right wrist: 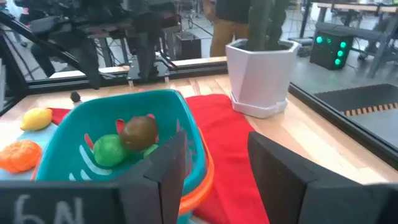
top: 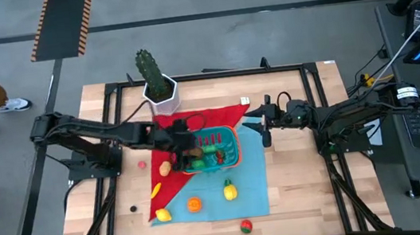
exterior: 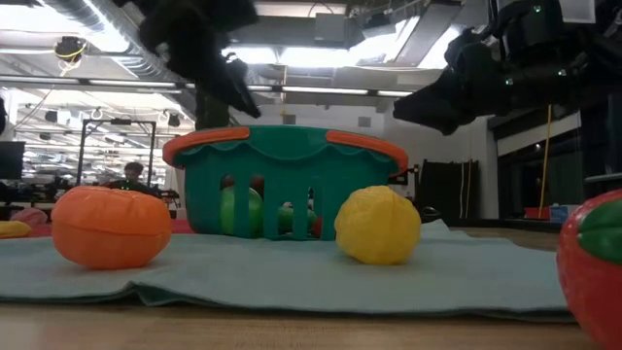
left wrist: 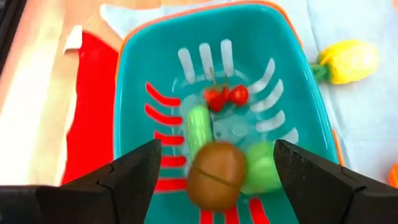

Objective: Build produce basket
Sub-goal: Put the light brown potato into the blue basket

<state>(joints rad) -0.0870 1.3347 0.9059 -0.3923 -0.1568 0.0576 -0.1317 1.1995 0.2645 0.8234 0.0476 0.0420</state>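
Observation:
The robot's left hand should close around the middle of the tan potato (top: 166, 169), which lies on the red cloth beside the teal basket.
The teal basket (top: 216, 150) with an orange-red rim stands on a light blue cloth (top: 254, 178) and a red cloth (top: 198, 120). In it lie a brown piece (left wrist: 214, 175), green pieces (left wrist: 199, 124) and red cherries (left wrist: 225, 96). My left gripper (left wrist: 216, 149) hangs open above the basket's left end, with nothing between its fingers. My right gripper (right wrist: 217, 171) hovers open just off the basket's right end, above rim height (exterior: 437, 97). More produce lies loose on the cloths: a yellow piece (top: 229, 189), an orange one (top: 194, 204) and a yellow one (top: 162, 215).
A white hexagonal pot with a cactus (top: 160, 91) stands at the far side, behind the red cloth. A red-and-green piece (top: 246, 226) lies on bare wood near the front edge. A small black thing (top: 133, 209) and a pink piece (top: 142, 163) lie to the left.

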